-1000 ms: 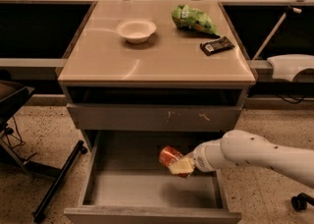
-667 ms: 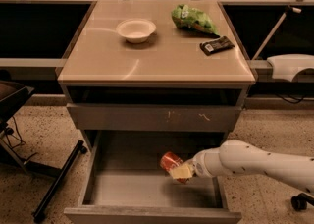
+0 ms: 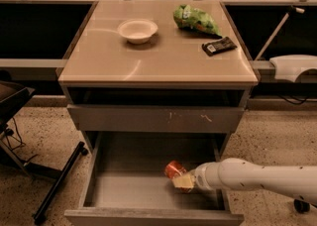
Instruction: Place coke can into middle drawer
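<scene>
I should let go of the coke can on the open middle drawer's grey bottom (image 3: 179, 178), toward the side of the drawer that my arm crosses.
The coke can (image 3: 174, 169), orange-red with a silver end, lies tilted low inside the open middle drawer (image 3: 129, 193), right of its centre and close to the grey floor. My gripper (image 3: 182, 180) reaches in from the right on a white arm, and its pale fingers are closed on the can's lower right side. The drawer is pulled fully out below the cabinet. Its front wall runs along the bottom of the view.
Above the open drawer is a closed grey drawer front with pale scratch marks (image 3: 154, 119). On the cabinet top are a white bowl (image 3: 137, 30), a green snack bag (image 3: 195, 20) and a black bar wrapper (image 3: 219, 46). A black chair base (image 3: 57, 183) stands on the floor at left.
My gripper has moved the can downward, deeper into the drawer and closer to its floor. Nothing on the cabinet top has moved.
</scene>
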Robot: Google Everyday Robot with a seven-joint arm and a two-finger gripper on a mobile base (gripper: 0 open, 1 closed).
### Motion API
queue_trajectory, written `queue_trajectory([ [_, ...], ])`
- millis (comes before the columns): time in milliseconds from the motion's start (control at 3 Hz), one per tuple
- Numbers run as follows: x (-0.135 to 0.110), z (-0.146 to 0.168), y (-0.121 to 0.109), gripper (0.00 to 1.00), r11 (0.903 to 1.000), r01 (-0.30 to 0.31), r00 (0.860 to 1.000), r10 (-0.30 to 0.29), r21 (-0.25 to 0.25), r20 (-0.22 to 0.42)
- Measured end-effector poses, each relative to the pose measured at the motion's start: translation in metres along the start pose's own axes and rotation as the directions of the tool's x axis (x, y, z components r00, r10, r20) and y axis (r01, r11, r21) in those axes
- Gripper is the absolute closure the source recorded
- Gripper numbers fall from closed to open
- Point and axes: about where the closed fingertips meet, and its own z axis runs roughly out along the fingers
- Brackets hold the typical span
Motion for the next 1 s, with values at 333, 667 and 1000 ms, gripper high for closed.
queue_trajectory([
  [333, 0.014, 0.01, -0.008, 1.0, 0.9993, -0.008, 1.0, 0.008, 0.037, -0.01],
  [667, 0.026, 0.018, -0.014, 1.0, 0.998, -0.011, 1.0, 0.013, 0.062, -0.028],
  [1000, 0.035, 0.026, -0.015, 1.0, 0.9977, -0.016, 0.999, 0.019, 0.066, -0.043],
])
